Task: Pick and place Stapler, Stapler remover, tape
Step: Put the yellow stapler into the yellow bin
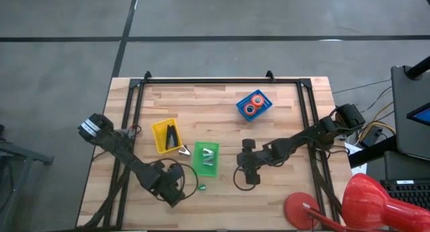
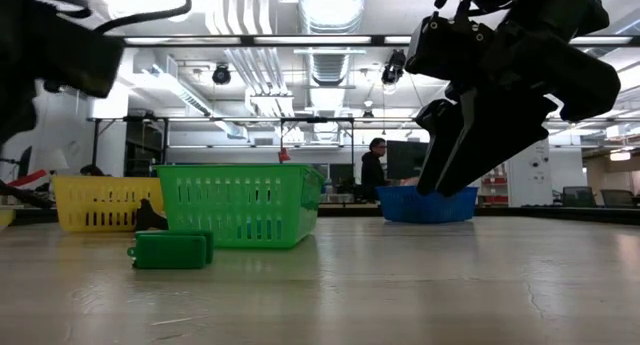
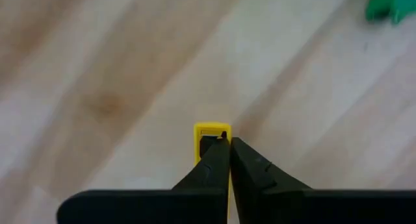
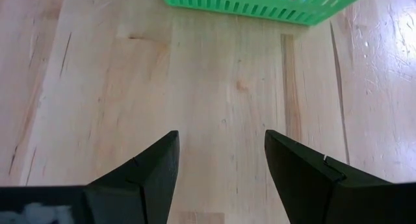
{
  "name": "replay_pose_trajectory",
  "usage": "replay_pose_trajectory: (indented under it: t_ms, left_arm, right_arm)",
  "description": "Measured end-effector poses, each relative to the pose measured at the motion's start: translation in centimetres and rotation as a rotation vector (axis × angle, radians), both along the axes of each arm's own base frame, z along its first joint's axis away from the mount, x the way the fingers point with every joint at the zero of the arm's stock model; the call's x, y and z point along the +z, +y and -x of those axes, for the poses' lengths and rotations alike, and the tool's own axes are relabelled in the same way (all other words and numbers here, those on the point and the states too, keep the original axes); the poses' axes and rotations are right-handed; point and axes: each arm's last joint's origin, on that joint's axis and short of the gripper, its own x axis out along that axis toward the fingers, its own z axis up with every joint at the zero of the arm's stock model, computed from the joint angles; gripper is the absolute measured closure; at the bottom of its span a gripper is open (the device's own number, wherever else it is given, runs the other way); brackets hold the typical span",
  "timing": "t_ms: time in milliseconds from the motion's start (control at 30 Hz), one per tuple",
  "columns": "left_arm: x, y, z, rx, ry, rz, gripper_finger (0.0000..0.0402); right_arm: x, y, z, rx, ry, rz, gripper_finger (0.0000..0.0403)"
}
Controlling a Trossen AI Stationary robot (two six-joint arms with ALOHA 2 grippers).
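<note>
The small yellow item will go down from my left gripper onto the black stapler in the yellow basket (image 1: 170,140), where I will let go of it.
My left gripper (image 1: 173,191) (image 3: 227,141) is near the table's near edge, shut on a small yellow item (image 3: 209,129). A small green block (image 1: 201,187) (image 2: 170,250) lies flat on the wood just to its right. The black stapler (image 1: 173,134) lies in the yellow basket (image 1: 161,128). Red and orange tape rolls (image 1: 253,105) sit in the blue basket (image 1: 264,111). My right gripper (image 1: 247,178) (image 4: 221,146) hangs open over bare wood, right of the green basket (image 1: 206,166) (image 4: 260,6). My left gripper pinches the small yellow item between its two fingertips (image 3: 218,152). Only the item's end (image 3: 211,128) shows beyond the tips; the fingers hide the rest. It is held clear of the table.
The green basket (image 2: 240,205) holds pale metallic pieces (image 1: 207,156). A small pale piece (image 1: 183,150) lies between the yellow and green baskets. Red objects (image 1: 363,202) stand at the near right corner. Bare wood lies between the two grippers and along the near edge.
</note>
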Motion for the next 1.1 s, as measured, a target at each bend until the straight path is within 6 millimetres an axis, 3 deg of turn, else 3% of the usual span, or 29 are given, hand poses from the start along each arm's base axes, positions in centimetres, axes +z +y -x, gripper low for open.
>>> replay_pose_trajectory:
  t_ms: [400,767,933,1100]
  left_arm:
    - [3.8,4.0,0.9,0.016,-0.052,-0.162,0.0398]
    - [8.7,9.7,1.8,0.226,-0.379,-0.521,0.0394]
    - [8.6,12.3,1.2,0.369,-0.373,-0.565,0.0398]
    - [6.3,14.5,1.1,0.467,-0.225,-0.533,0.0394]
  right_arm:
    - [0.0,0.0,0.0,0.003,0.000,0.002,0.0184]
    - [0.0,0.0,0.0,0.003,-0.003,0.001,0.0184]
    - [0.0,0.1,0.0,0.004,-0.004,-0.002,0.0184]
    - [-0.1,0.5,0.2,0.016,-0.002,-0.001,0.0184]
